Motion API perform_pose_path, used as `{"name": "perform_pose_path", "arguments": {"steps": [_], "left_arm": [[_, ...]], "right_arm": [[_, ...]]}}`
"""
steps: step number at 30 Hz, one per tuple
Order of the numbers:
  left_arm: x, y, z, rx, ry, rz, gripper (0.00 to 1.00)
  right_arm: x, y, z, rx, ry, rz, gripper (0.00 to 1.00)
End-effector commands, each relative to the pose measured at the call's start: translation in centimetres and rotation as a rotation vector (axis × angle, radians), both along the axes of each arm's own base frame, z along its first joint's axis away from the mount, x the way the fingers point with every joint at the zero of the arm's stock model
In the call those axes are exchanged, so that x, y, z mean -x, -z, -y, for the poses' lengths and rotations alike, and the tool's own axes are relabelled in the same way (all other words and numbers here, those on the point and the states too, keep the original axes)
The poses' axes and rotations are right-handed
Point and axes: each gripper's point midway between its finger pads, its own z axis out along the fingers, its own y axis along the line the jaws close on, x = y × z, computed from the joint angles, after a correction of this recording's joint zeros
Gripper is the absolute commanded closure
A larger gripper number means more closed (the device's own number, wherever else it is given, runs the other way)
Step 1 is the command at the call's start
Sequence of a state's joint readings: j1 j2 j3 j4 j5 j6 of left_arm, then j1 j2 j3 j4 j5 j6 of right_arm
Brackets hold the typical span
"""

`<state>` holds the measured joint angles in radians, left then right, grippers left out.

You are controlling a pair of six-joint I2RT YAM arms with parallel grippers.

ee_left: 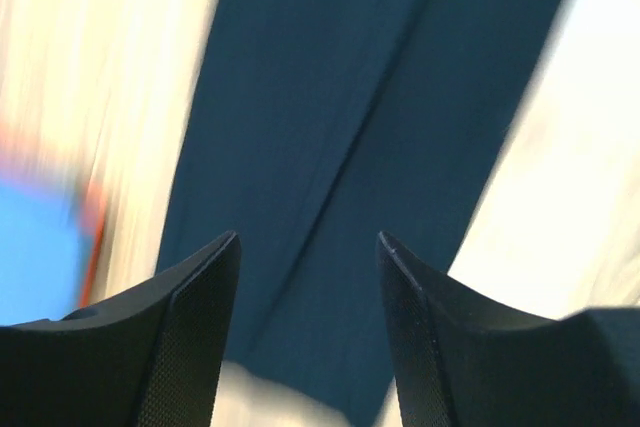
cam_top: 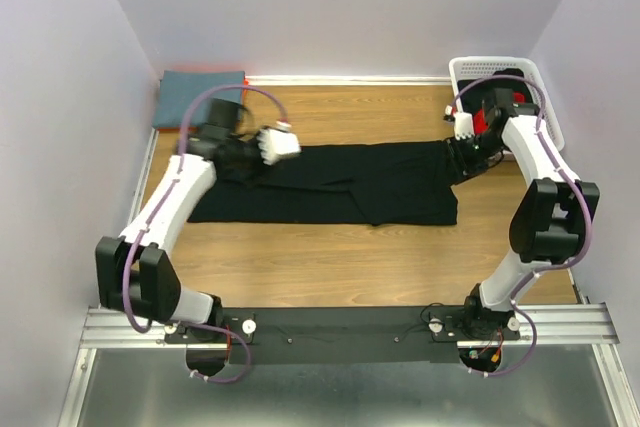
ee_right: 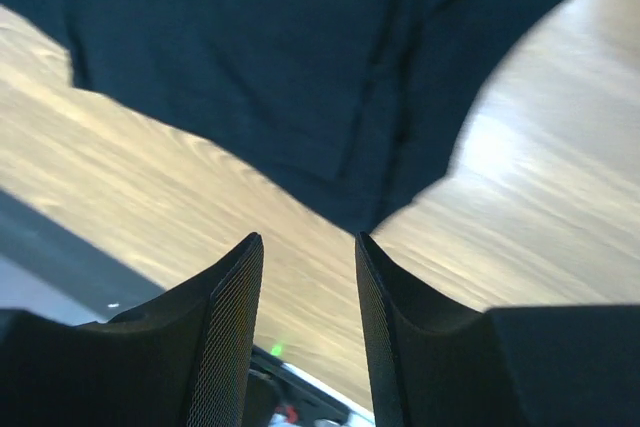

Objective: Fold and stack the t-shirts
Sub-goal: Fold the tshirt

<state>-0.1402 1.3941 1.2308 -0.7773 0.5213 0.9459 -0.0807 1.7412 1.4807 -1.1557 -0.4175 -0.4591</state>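
The near corner of the black t-shirt [cam_top: 447, 211] [ee_right: 337, 187], at the end toward the white mesh basket, will be gripped by my right gripper.
A large black t-shirt [cam_top: 330, 182] lies folded into a long band across the middle of the table. My left gripper [cam_top: 290, 155] hovers over its left part, open, with only black cloth [ee_left: 380, 97] showing between the fingers [ee_left: 200, 337]. My right gripper [cam_top: 457, 162] is at the shirt's right end, also open and holding nothing. In the right wrist view a corner of the black shirt [ee_right: 280, 57] lies just ahead of the fingertips, with bare wood under them. A folded slate-blue t-shirt [cam_top: 200, 97] rests at the back left on a red one [cam_top: 205, 70].
A white mesh basket [cam_top: 505, 69] stands at the back right behind the right arm, with red cloth [cam_top: 484, 121] in it. Walls close in the table on the left, back and right. The metal mounting rail [cam_top: 350, 325] runs along the near edge.
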Motion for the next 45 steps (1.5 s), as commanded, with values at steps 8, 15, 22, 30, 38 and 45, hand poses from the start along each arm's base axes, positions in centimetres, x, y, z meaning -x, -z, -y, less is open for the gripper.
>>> {"name": "perform_pose_path", "arguments": {"steps": [8, 15, 22, 30, 38, 45], "left_arm": [[6.1, 4.4, 24.1, 0.091, 0.52, 0.002, 0.37], [7.2, 7.6, 28.7, 0.075, 0.583, -0.035, 0.37], [7.7, 9.1, 29.2, 0.068, 0.589, -0.058, 0.37], [9.8, 11.1, 29.8, 0.027, 0.649, -0.049, 0.36], [9.8, 13.2, 30.4, -0.024, 0.676, -0.028, 0.36], [9.7, 13.2, 30.7, -0.033, 0.677, -0.013, 0.36]], "right_arm": [[1.3, 5.9, -1.2, -0.059, 0.091, -0.178, 0.53], [2.0, 9.2, -0.7, -0.027, 0.117, -0.232, 0.54], [2.5, 11.4, -0.7, -0.023, 0.133, -0.254, 0.54], [2.6, 11.1, -1.3, -0.055, 0.144, -0.255, 0.62], [2.6, 10.6, -1.9, -0.09, 0.152, -0.257, 0.64], [2.0, 9.8, -2.1, -0.106, 0.16, -0.245, 0.63]]}}
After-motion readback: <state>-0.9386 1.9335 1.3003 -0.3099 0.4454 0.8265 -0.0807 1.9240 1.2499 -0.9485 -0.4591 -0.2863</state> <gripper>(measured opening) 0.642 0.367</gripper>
